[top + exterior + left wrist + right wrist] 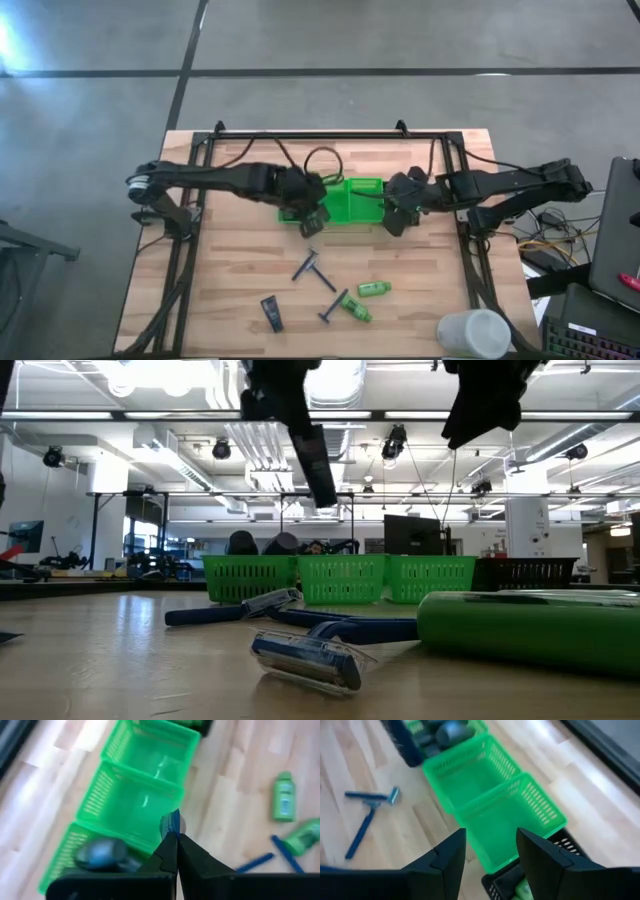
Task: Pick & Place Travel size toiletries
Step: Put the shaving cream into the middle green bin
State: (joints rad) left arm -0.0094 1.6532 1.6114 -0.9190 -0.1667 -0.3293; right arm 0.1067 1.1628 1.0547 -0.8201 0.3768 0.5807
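Next, I release the dark flat tube from my left gripper so that it rests inside the middle compartment of the green tray (329,197) (113,804).
My left gripper (308,212) hangs over the left end of the green three-compartment tray (352,200), shut on a dark flat tube (318,465). In the left wrist view a grey oval bottle (100,852) lies in the tray's end compartment. My right gripper (491,834) is open above the tray's right end and touches nothing. On the table near the front edge lie three blue-handled razors (308,265) (328,305), two green mini bottles (373,289) (355,308) and another dark tube (271,312). My left gripper holds the dark flat tube pinched between its two fingers (167,852), coming from above. Its own wrist view shows only a bluish end of the tube (172,822) past the fingertips. The tube is lifted clear and hangs tilted below the fingers (300,420).
A small black slotted bin (505,885) sits against the tray's right end, under my right gripper, with a green item inside. A pale round container (473,333) stands at the table's near right corner. Bare wood lies left of the tray and along the near left.
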